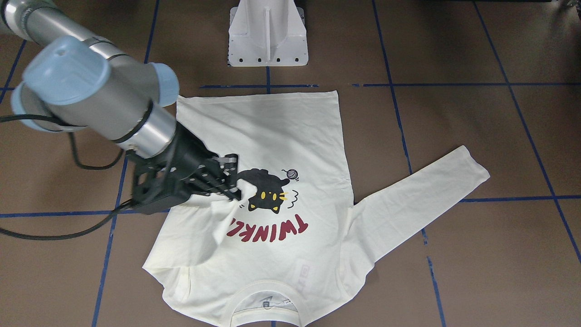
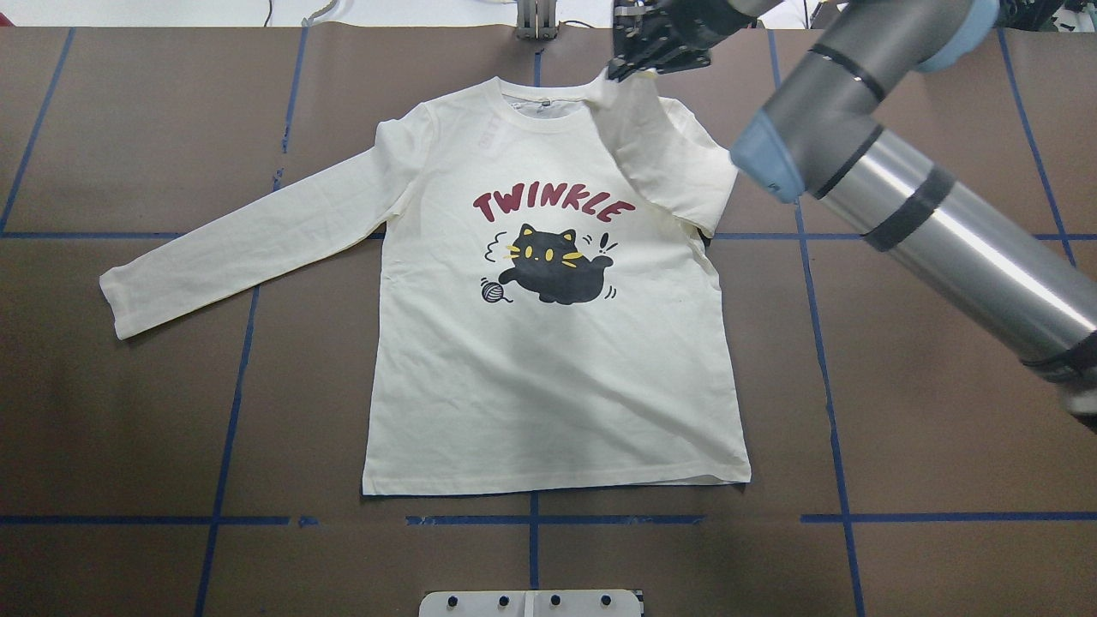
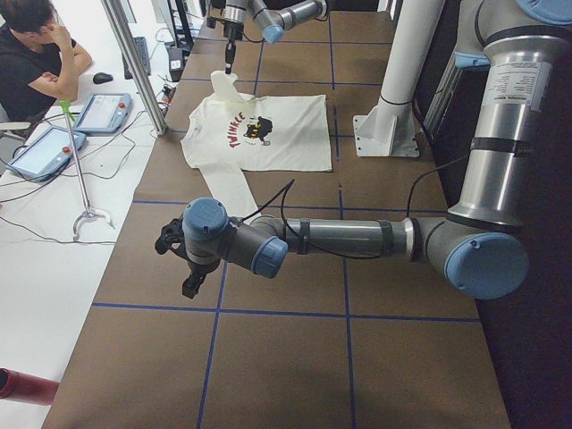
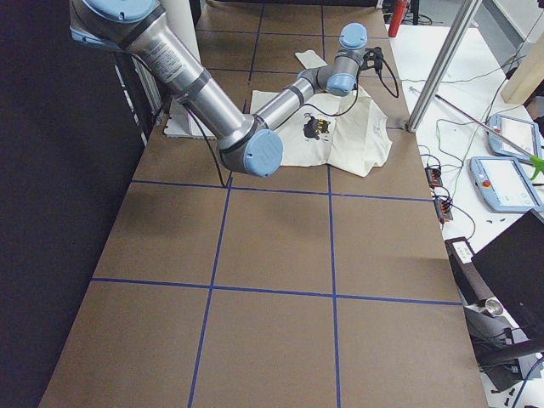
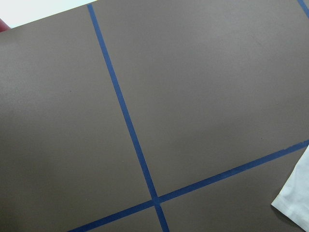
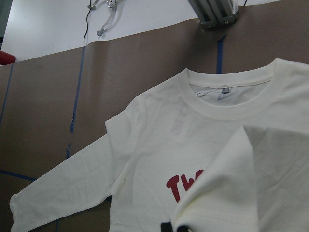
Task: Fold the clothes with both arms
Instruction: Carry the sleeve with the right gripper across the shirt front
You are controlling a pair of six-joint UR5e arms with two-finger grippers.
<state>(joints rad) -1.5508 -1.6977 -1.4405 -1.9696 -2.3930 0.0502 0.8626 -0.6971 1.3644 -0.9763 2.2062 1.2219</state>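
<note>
I will use my right gripper to put the sleeve's cuff down on the shirt [image 1: 336,173] between the yarn ball print and the spread sleeve. The cuff is now lifted near the black cat print.
The cream long-sleeved T-shirt [image 2: 548,377] lies flat, print side up, with the black cat and red "TWINKLE" showing [image 1: 272,136]. One sleeve [image 2: 248,236] lies spread out to the robot's left. My right gripper [image 2: 638,70] is shut on the cuff of the other sleeve [image 2: 660,154] and holds it lifted over the shirt near the collar; it also shows in the front view [image 1: 238,194]. The right wrist view shows the raised sleeve cloth [image 6: 251,183] over part of the lettering. My left gripper [image 3: 179,264] hovers over bare table beyond the spread sleeve's cuff [image 5: 295,203]; it is open.
The white pedestal base [image 1: 268,34] stands at the robot's side of the table. Blue tape lines [image 2: 231,428] cross the brown tabletop. A seated operator [image 3: 36,54], teach pendants [image 3: 98,112] and a metal post [image 3: 134,63] are beyond the table's far edge.
</note>
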